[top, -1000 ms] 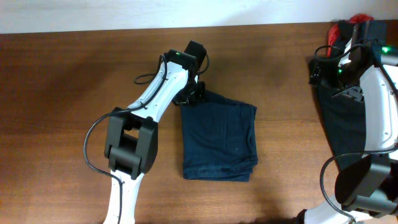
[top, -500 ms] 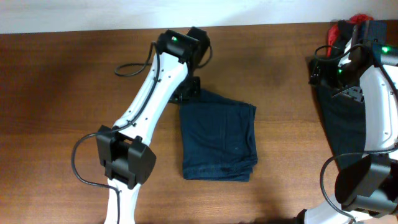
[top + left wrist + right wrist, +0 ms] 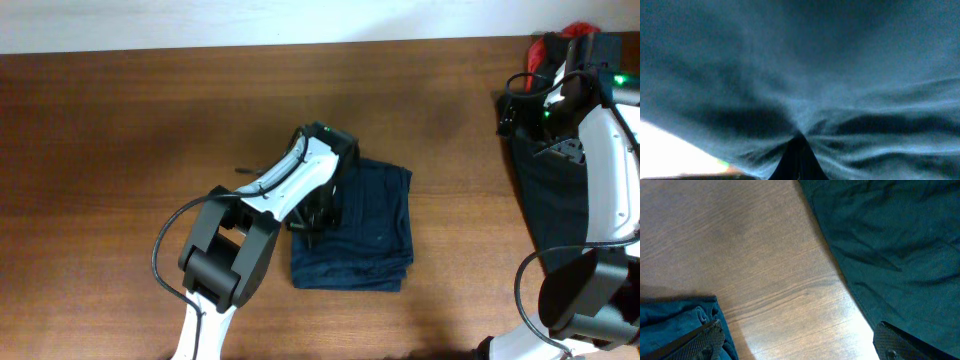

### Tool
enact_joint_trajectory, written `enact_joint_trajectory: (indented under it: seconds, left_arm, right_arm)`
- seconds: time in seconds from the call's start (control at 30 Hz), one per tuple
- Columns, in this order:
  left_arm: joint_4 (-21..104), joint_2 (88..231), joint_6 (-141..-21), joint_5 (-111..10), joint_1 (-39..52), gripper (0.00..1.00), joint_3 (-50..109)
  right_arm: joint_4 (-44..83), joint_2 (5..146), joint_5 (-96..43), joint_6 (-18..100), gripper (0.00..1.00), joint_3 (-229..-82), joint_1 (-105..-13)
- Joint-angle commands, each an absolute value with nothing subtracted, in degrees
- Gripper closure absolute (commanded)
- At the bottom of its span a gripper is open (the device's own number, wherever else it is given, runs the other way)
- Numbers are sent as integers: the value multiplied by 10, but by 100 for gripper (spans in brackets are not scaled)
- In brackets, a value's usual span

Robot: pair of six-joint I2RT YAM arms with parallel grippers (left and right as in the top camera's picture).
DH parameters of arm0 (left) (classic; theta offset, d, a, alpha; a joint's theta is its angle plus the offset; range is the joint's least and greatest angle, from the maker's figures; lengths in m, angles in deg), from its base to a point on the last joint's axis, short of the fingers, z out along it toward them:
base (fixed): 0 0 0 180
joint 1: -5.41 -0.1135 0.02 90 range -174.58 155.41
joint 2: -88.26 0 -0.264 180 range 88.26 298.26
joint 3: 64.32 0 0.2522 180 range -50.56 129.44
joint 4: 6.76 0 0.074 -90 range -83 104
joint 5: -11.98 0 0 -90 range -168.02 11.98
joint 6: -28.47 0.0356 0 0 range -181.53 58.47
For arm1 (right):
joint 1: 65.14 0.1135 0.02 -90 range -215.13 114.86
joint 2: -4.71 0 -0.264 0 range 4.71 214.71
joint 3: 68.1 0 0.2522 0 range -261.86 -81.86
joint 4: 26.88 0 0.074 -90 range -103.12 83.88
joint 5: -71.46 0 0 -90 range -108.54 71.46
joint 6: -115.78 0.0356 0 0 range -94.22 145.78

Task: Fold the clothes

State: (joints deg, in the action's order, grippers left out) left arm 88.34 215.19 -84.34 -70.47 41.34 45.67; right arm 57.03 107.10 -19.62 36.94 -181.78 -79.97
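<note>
I need to use my left gripper to set free the cloth next, right at the left side edge [image 3: 279, 214] of the dark blue garment.
A folded dark blue garment [image 3: 372, 222] lies on the brown table [image 3: 120, 130] at the middle. My left gripper [image 3: 318, 212] is down on the garment's left half. In the left wrist view the blue cloth [image 3: 840, 60] fills the frame, its wrinkles meeting at the jaws of the left gripper [image 3: 799, 150], which is shut on a pinch of it. My right gripper [image 3: 516, 106] hovers at the far right over the edge of a second dark garment [image 3: 550, 210]. In its wrist view it [image 3: 800, 345] is open and empty above bare wood, that garment [image 3: 890, 240] to its right.
A red cloth [image 3: 556, 46] lies at the back right corner behind the right arm. A bit of blue cloth [image 3: 675, 322] shows beside the right gripper's left finger [image 3: 707, 337]. A pale wall runs along the table's far edge.
My left arm has swung from the garment's far left corner toward me and dropped onto the garment's left half. The right arm has not moved.
</note>
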Motion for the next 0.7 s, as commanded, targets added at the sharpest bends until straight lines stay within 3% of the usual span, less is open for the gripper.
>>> enact_joint_trajectory:
  seconds: [0.0,0.27,0.4,0.57,0.67]
  left_arm:
    - [850,2149,-873,-701,412,99,386]
    - [900,2030,-895,-701,413,100,402]
    - [910,1961,-895,-701,443,94,396]
    - [791,1961,-928,-696,492,83,278]
    - [679,1961,-941,-684,492,83,176]
  right_arm:
    - [569,1064,-194,370,1,-1825,-802]
    - [569,1064,-194,370,1,-1825,-802]
    - [569,1064,-194,370,1,-1825,-802]
    - [569,1064,-194,370,1,-1825,-802]
    - [569,1064,-194,370,1,-1825,-802]
